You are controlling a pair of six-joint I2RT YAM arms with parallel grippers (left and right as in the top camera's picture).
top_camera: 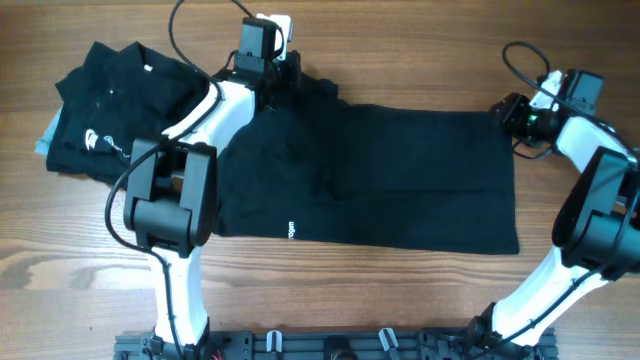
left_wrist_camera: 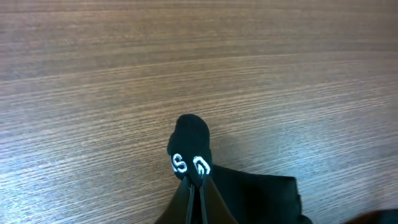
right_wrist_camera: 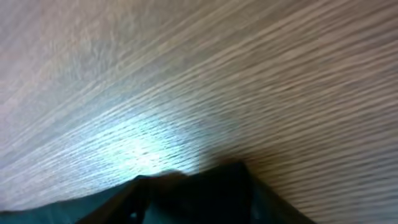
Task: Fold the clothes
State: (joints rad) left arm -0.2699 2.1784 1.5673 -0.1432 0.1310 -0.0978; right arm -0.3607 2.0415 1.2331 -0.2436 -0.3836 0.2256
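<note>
My left gripper is going to let go of the bunch of black fabric on the black shirt's end (top_camera: 250,186) nearest the folded pile.
A black shirt (top_camera: 380,170) lies spread across the middle of the wooden table, with small white print near its front edge. My left gripper (top_camera: 287,78) is at the shirt's far left corner. In the left wrist view it (left_wrist_camera: 196,179) is shut on a bunch of black fabric (left_wrist_camera: 261,193) with white letters. My right gripper (top_camera: 508,115) is at the shirt's far right corner. The right wrist view is blurred, and there my gripper (right_wrist_camera: 199,202) appears shut on dark fabric (right_wrist_camera: 217,183) low over the table.
A pile of folded black shirts (top_camera: 105,110) with a white logo and a neck label sits at the far left, with a light blue edge (top_camera: 42,146) showing under it. Cables run to both wrists. The arm bases stand at the front edge.
</note>
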